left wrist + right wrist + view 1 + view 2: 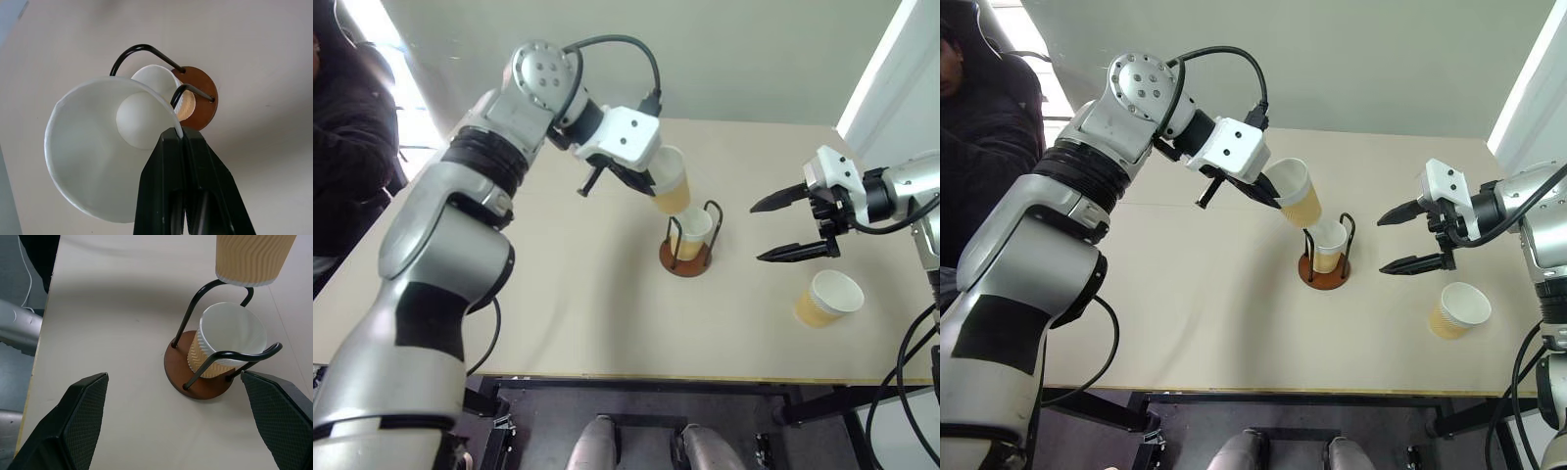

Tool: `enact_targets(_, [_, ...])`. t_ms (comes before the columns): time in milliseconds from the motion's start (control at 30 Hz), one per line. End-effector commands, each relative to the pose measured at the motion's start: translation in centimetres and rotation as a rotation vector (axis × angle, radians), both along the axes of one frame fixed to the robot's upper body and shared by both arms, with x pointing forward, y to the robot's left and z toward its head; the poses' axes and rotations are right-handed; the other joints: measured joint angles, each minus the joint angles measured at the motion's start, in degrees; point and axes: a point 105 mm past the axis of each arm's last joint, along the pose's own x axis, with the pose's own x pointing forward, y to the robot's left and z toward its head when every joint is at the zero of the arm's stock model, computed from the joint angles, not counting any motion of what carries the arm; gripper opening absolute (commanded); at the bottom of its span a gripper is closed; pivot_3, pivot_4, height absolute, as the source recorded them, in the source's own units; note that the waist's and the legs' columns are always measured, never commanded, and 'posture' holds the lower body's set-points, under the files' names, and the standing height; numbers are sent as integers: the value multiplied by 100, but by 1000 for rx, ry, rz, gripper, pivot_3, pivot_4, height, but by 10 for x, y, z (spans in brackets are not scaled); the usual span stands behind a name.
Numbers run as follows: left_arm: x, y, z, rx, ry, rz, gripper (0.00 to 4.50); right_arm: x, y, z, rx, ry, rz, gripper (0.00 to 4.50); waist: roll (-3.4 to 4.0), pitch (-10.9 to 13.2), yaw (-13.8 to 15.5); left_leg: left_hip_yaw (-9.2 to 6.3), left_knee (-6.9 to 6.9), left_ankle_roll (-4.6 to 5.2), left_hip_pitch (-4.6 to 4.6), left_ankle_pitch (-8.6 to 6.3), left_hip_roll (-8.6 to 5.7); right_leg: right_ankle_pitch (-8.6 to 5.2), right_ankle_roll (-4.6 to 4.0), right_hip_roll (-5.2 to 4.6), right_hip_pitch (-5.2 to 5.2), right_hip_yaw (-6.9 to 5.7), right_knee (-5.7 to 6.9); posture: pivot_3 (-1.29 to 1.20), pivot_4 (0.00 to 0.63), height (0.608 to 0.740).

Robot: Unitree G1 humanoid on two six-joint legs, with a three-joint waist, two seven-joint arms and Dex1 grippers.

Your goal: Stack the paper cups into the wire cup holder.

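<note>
I need to let go of the paper cup in my left gripper inside the upright cup (695, 229) (159, 88) between the dark wire loops of the holder.
The wire cup holder (686, 257), a reddish-brown disc with two dark wire loops, stands mid-table with one paper cup (693, 233) upright inside it. My left gripper (646, 186) is shut on the rim of a second paper cup (670, 180), which hangs tilted just above and to the left of the holder. In the left wrist view this held cup (98, 156) opens toward the camera, with the holder (200, 100) behind it. A third paper cup (828, 298) stands upright at the right. My right gripper (790, 227) stands open and empty, right of the holder.
The beige table (558, 294) has bare room to the left and front of the holder. A person in dark clothes (347, 127) sits at the far left edge. A pale wall (754, 49) runs behind the table.
</note>
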Motion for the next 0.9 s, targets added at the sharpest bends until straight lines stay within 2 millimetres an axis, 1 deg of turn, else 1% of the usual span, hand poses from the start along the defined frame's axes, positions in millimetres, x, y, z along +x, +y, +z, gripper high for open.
enact_targets(33, [-8, -7, 6, 7, -10, -60, 0, -3, 0, 8, -7, -31, 7, 4474, 0, 0, -1, 3, 1, 0, 0, 0, -1, 0, 0, 2, 0, -1, 0, 0, 150, 740])
enact_targets(133, [-10, -11, 10, -8, -14, -72, 0, -3, -1, 8, -8, -32, 5, 4474, 1, 0, 2, 0, 5, 1, -1, 0, 1, 2, 3, -1, 1, 3, 1, 0, 150, 740])
enact_targets(267, [-13, -17, 23, -45, -31, -88, 0, -4, -2, 8, -11, -30, 0, 4474, 2, 0, 13, -3, 12, 1, -2, 0, 0, 2, 4, 0, 4, 0, 1, 0, 150, 740])
enact_targets(367, [-13, -21, 28, -56, -42, -89, 0, -5, -3, 8, -14, -27, -2, 4474, 2, 0, 13, 1, 15, 1, -2, -1, 0, 3, 6, -1, 5, 4, 1, 0, 150, 740])
enact_targets(467, [-12, -23, 27, -54, -43, -89, 0, -5, -3, 8, -15, -24, -2, 4474, 3, 0, 21, 0, 19, 2, -3, -1, 0, 3, 5, -2, 7, 5, -1, 0, 150, 740])
enact_targets(700, [-5, -23, 12, -23, -36, -80, 0, -6, -2, 7, -11, -19, -1, 4474, 9, -1, 19, 10, 25, 5, 1, -3, -1, 4, 8, 3, 10, 10, 0, 0, 150, 740])
enact_targets(900, [-3, -26, 10, -25, -43, -79, 0, -7, -2, 7, -9, -17, -4, 4474, 9, -1, 22, 12, 31, 7, -2, -4, -3, 4, 13, 3, 11, 12, -2, 0, 150, 740])
